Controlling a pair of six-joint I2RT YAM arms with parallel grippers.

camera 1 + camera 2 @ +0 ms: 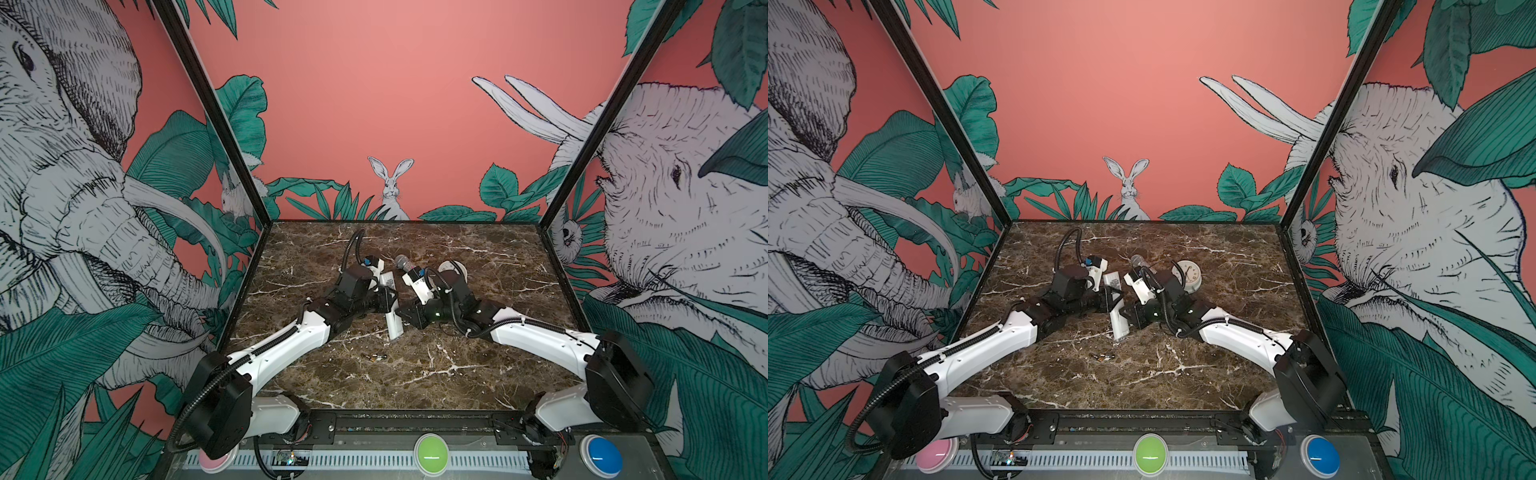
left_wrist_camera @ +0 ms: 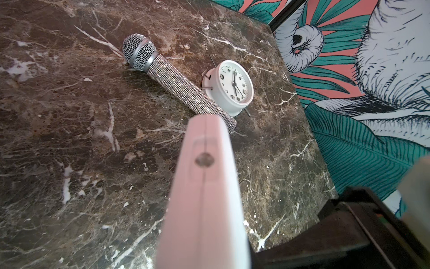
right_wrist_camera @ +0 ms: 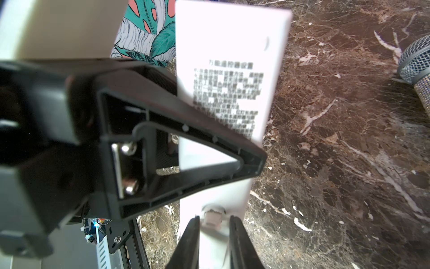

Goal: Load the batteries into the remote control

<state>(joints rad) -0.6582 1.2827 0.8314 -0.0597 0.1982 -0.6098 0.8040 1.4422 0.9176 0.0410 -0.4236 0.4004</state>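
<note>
My right gripper should open wider and take the battery cover (image 3: 213,247) by its side edges, because its fingers sit narrow around the latch.
The remote control (image 1: 395,326) is a slim white bar held tilted above the marble table (image 1: 478,374) at mid-table. My left gripper (image 1: 388,301) is shut on its middle; the left wrist view looks along its side seam (image 2: 204,186). The right wrist view shows its plain back with a printed label (image 3: 230,81). My right gripper (image 3: 214,223) lies over the lower back, jaws a narrow gap apart, fingertips (image 3: 192,240) either side of a small latch (image 3: 213,215). Whether they touch the latch is unclear. The batteries (image 1: 372,356) lie loose on the table nearer the front edge, also in view at batteries (image 1: 1103,356).
A glittery microphone (image 2: 167,79) with a silver mesh head lies behind the grippers, touching a round white clock (image 2: 235,86). In a top view the clock (image 1: 1187,275) sits just behind the right arm. Printed walls close the table's left, back and right sides.
</note>
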